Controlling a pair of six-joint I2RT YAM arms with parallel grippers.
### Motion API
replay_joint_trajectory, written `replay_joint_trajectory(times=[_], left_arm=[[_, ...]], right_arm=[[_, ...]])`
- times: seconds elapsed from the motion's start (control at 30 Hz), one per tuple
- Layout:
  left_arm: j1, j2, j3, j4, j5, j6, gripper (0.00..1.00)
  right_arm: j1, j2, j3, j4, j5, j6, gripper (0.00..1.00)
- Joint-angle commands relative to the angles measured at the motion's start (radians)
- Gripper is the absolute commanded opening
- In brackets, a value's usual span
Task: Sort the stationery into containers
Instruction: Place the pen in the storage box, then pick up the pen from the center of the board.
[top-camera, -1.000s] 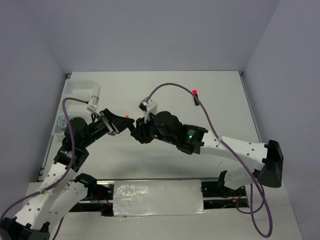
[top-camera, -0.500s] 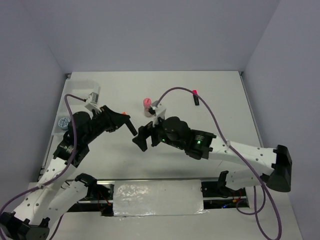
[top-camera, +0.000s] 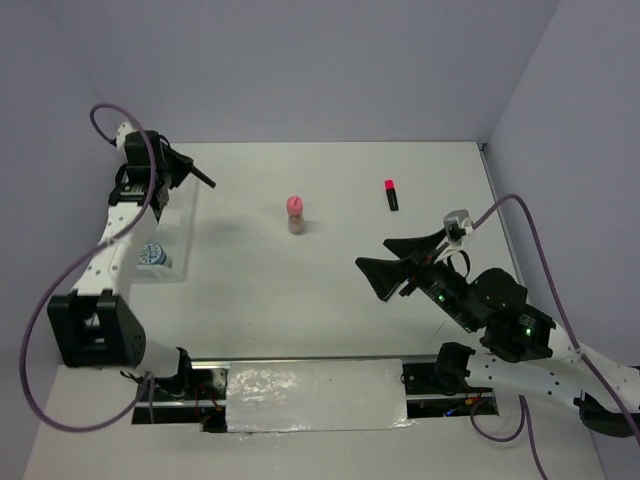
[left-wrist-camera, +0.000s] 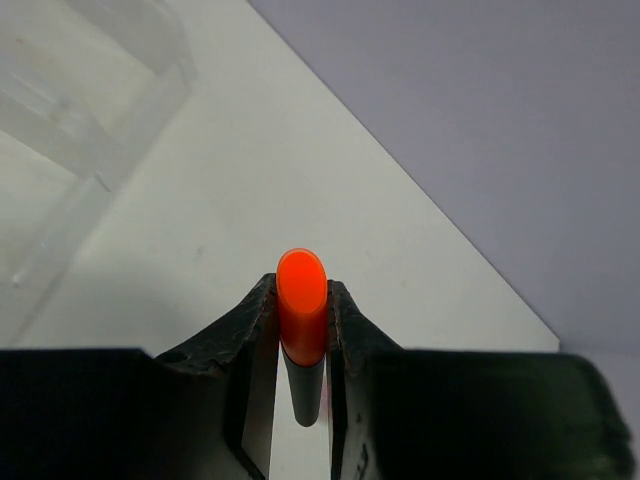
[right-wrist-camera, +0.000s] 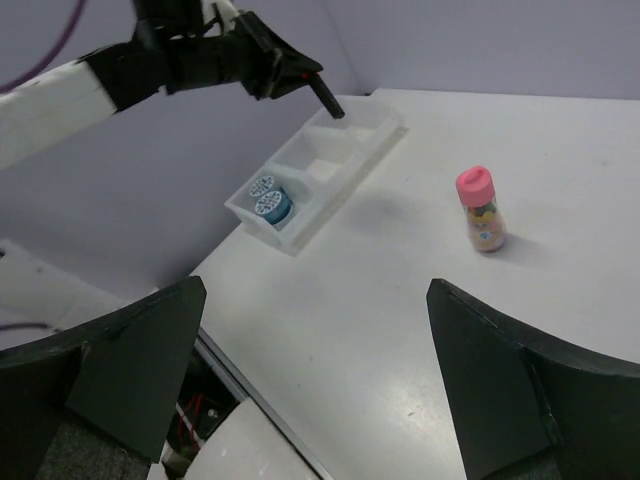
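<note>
My left gripper is going to release the black marker in the far section of the white tray (top-camera: 163, 182) (left-wrist-camera: 92, 55), close to the back side of the tray.
My left gripper (top-camera: 196, 175) is shut on a black marker with an orange cap (left-wrist-camera: 301, 300), raised above the far end of the white three-compartment tray (top-camera: 180, 225). In the right wrist view the marker's dark end (right-wrist-camera: 328, 102) pokes out over the tray's far compartment (right-wrist-camera: 352, 128). Two blue rolls (top-camera: 152, 253) sit in the tray's near compartment. A pink-capped tan tube (top-camera: 295, 214) stands upright mid-table. A pink-capped black marker (top-camera: 391, 195) lies at the far right. My right gripper (top-camera: 392, 266) hangs open and empty at the near right.
Grey walls close in the table on the left, back and right. The tray (left-wrist-camera: 90, 120) lies along the table's left edge. A purple cable (top-camera: 520, 215) loops over the right arm. A foil-covered plate (top-camera: 315, 395) lies at the near edge between the arm bases.
The grippers met mid-table. My right gripper opened and drew back to the near right. My left arm swung to the far left, over the tray, with the orange-capped marker.
</note>
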Motion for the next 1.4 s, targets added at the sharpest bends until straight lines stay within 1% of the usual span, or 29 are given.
replay_joint_trajectory(times=[0.0,0.03,0.07,0.1,0.13,0.2,0.3,0.33,0.4,0.57,0.63,0.67,0.73,0.77,0.83,0.87,0.9,0.93,0.97,1.03,1.13,1.2,1.23,1.27,1.3,1.33,1.37], left_arm=[[0.101,0.136,0.165,0.066,-0.015,-0.018,0.0],[0.125,0.204,0.192,0.069,-0.008,-0.027,0.0],[0.169,0.236,0.211,0.09,0.003,-0.029,0.0],[0.188,0.263,0.235,0.116,0.018,-0.033,0.0],[0.206,0.317,0.243,0.17,0.032,-0.039,0.0],[0.246,0.369,0.269,0.211,0.052,-0.039,0.01],[0.267,0.469,0.31,0.285,0.028,0.011,0.02],[0.275,0.513,0.318,0.297,0.034,0.017,0.02],[0.292,0.552,0.33,0.345,0.063,0.016,0.02],[0.306,0.631,0.344,0.409,0.043,0.02,0.11],[0.306,0.655,0.356,0.389,0.014,0.017,0.12],[0.31,0.656,0.353,0.386,0.003,0.011,0.16],[0.315,0.65,0.312,0.421,-0.003,0.002,0.2],[0.317,0.645,0.3,0.425,-0.01,-0.001,0.27],[0.318,0.638,0.275,0.428,-0.035,-0.006,0.35],[0.321,0.635,0.275,0.422,-0.041,-0.007,0.42],[0.321,0.636,0.283,0.382,-0.067,-0.015,0.48],[0.324,0.639,0.293,0.379,-0.063,-0.012,0.58],[0.327,0.641,0.297,0.374,-0.06,-0.012,0.63],[0.33,0.645,0.304,0.363,-0.05,-0.012,0.77],[0.332,0.639,0.323,0.34,-0.052,-0.018,0.83],[0.335,0.598,0.326,0.311,-0.041,-0.035,0.85],[0.337,0.578,0.326,0.31,-0.032,-0.035,0.88],[0.335,0.555,0.336,0.282,-0.018,-0.035,0.91],[0.335,0.512,0.364,0.24,-0.011,-0.035,0.93],[0.335,0.497,0.442,0.178,-0.001,-0.032,0.97],[0.334,0.478,0.48,0.07,0.034,-0.027,0.98]], right_arm=[[-0.001,-0.063,-0.026,-0.12,0.023,-0.005,1.0],[-0.001,-0.078,-0.022,-0.145,0.023,-0.007,1.0],[-0.001,-0.093,-0.018,-0.192,0.026,-0.004,1.0],[-0.001,-0.124,-0.014,-0.211,0.026,-0.002,1.0],[-0.001,-0.14,-0.015,-0.222,0.026,-0.001,1.0],[-0.001,-0.178,-0.029,-0.228,0.017,-0.004,1.0],[-0.001,-0.184,-0.026,-0.245,-0.019,-0.007,1.0],[-0.001,-0.181,-0.023,-0.254,-0.019,-0.005,1.0],[-0.001,-0.173,-0.017,-0.266,-0.014,-0.007,1.0],[-0.001,-0.16,-0.02,-0.271,-0.019,-0.01,1.0],[-0.001,-0.152,-0.023,-0.28,-0.022,-0.004,1.0],[-0.001,-0.15,-0.031,-0.283,-0.017,-0.002,1.0],[-0.001,-0.152,-0.034,-0.285,-0.008,0.001,1.0],[-0.001,-0.152,-0.034,-0.285,-0.007,0.001,1.0],[-0.001,-0.15,-0.031,-0.283,-0.008,-0.004,1.0],[-0.001,-0.147,-0.029,-0.285,-0.011,-0.007,1.0],[-0.001,-0.144,-0.026,-0.283,-0.016,-0.01,1.0],[-0.001,-0.132,-0.019,-0.291,-0.017,-0.012,1.0],[-0.001,-0.124,-0.012,-0.3,-0.013,-0.001,1.0],[-0.001,-0.114,-0.006,-0.311,-0.013,0.005,1.0],[0.0,-0.104,-0.006,-0.317,-0.008,0.018,1.0],[-0.001,-0.094,-0.008,-0.323,0.051,0.045,1.0],[-0.001,-0.059,-0.003,-0.347,0.088,0.062,1.0],[-0.001,-0.031,0.006,-0.37,0.133,0.121,1.0],[-0.003,0.004,0.017,-0.389,0.207,0.149,1.0],[-0.006,0.085,0.037,-0.416,0.236,0.172,1.0],[-0.009,0.128,0.052,-0.436,0.26,0.226,1.0]])
